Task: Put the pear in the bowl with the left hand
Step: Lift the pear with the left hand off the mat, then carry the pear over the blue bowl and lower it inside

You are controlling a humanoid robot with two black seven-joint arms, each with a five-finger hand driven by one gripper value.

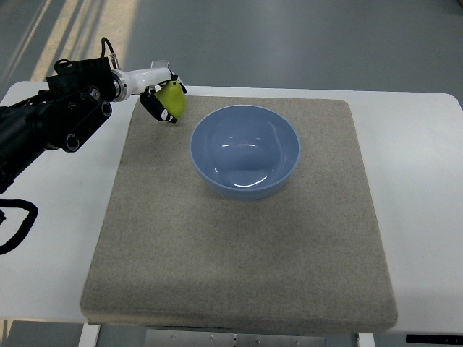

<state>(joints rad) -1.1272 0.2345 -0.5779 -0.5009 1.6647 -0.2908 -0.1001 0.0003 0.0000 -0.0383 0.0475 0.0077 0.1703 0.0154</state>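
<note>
Next, I let go of the yellow-green pear with my left gripper well above the inside bottom of the light blue bowl (236, 163).
A yellow-green pear (174, 99) is held in my left hand (163, 97), whose black-tipped fingers curl around it above the mat's far left corner. The left arm comes in from the picture's left edge, black at the forearm and white at the wrist. A light blue bowl (245, 150) stands empty on the mat, to the right of the pear and a little nearer, with a gap between them. The right arm is out of the picture.
A grey-beige mat (239, 246) covers most of the white table (419, 188). A black cable loop (16, 225) on the left arm shows at the picture's left edge. Grey floor shows beyond the table's far edge.
</note>
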